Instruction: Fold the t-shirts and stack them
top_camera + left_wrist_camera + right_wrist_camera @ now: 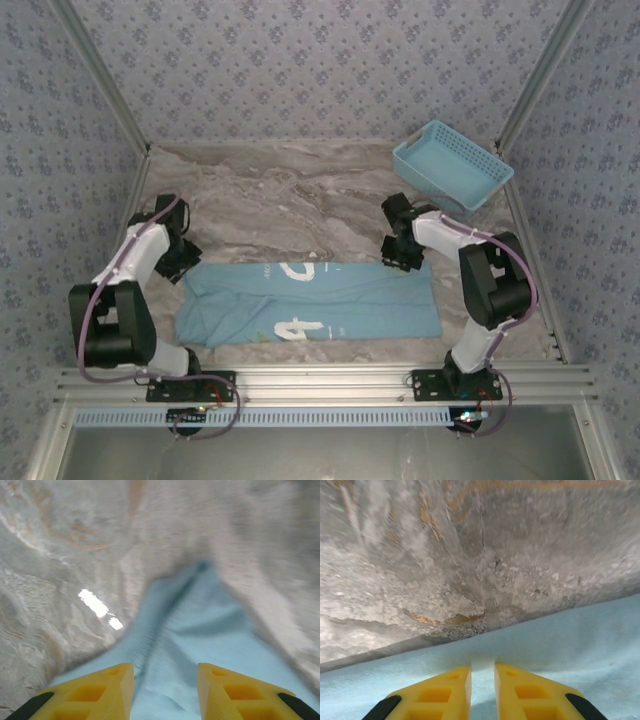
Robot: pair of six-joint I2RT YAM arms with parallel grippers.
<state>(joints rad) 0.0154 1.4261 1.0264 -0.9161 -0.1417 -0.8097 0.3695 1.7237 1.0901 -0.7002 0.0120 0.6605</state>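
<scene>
The T-shirt's end by my left gripper is rumpled, so next my left gripper takes the slanting fold (245, 308) there and pulls it open before the next fold.
A light sky-blue t-shirt (340, 300) lies folded into a wide band across the front of the marble table (290, 195), white lettering (298, 328) showing. At the shirt's far left corner, my left gripper (185, 262) hovers with its yellow fingers (107, 690) apart. In the left wrist view the gripper (165, 680) is open over rumpled blue cloth (200, 630). My right gripper (402, 255) sits at the far right corner. Seen from the right wrist, the gripper (482, 675) is closed to a narrow gap with the shirt's edge (570, 640) lying flat beyond the fingers.
A light-blue plastic lattice basket (452, 165) stands tilted at the back right of the table. Patterned walls enclose the table on three sides. An aluminium rail (320, 380) runs along the near edge behind the arm bases.
</scene>
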